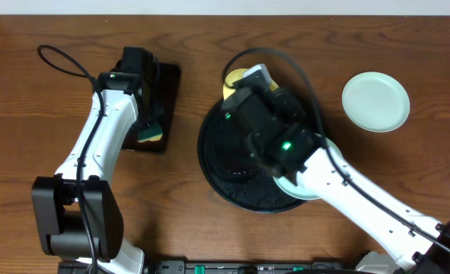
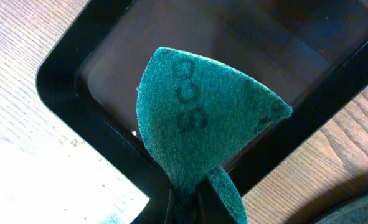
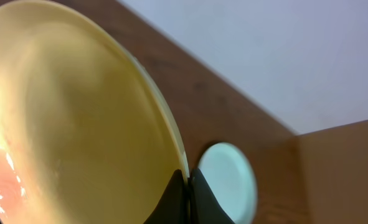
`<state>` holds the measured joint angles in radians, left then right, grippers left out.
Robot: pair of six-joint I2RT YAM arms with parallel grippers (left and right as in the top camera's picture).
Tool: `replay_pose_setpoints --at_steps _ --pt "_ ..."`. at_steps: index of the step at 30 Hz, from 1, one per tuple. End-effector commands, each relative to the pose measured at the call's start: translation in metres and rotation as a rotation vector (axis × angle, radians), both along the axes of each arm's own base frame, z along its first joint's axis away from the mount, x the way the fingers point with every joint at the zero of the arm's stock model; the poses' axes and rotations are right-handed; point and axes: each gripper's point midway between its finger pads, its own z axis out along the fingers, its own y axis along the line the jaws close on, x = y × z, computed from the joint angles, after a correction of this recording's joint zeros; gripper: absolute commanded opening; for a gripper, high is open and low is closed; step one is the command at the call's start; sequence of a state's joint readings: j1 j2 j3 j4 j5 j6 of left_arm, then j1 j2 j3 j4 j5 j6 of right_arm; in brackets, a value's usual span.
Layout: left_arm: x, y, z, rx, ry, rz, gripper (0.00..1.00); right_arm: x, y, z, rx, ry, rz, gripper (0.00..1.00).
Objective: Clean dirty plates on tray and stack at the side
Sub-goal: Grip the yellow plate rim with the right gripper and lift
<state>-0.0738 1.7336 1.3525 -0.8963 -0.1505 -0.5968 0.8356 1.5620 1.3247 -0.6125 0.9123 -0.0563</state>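
Note:
Next, my right gripper sets the pale yellow plate down on top of the mint-white plate on the bare table [image 1: 376, 100] [image 3: 228, 183].
My right gripper [image 3: 188, 186] is shut on the rim of the pale yellow plate [image 3: 78, 124] and holds it tilted above the far edge of the round black tray [image 1: 209, 156]. A reddish smear shows at the plate's lower left. In the overhead view the yellow plate [image 1: 236, 79] peeks out beside the right wrist. One mint-white plate [image 1: 375, 101] lies on the table to the right and also shows in the right wrist view [image 3: 230, 180]. Another mint-white plate [image 1: 302, 188] lies on the tray, mostly hidden under the right arm. My left gripper [image 2: 193, 205] is shut on a green scouring sponge [image 2: 202, 118].
The left arm hangs over a small rectangular black tray [image 1: 167, 91] at the left; it also shows in the left wrist view [image 2: 65, 93]. The sponge [image 1: 150, 132] shows green and yellow from above. The table is brown wood.

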Motion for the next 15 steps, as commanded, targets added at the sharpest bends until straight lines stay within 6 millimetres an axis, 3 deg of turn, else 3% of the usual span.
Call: replay_pose_setpoints --at_steps 1,15 --pt "-0.0031 -0.0010 -0.0073 -0.003 0.026 -0.020 0.07 -0.0086 -0.0127 0.0354 -0.117 -0.144 -0.088 0.01" --pt "0.0042 -0.0017 -0.0075 -0.023 -0.020 0.055 0.07 -0.0088 -0.0084 0.0327 -0.102 -0.132 -0.069 0.01"
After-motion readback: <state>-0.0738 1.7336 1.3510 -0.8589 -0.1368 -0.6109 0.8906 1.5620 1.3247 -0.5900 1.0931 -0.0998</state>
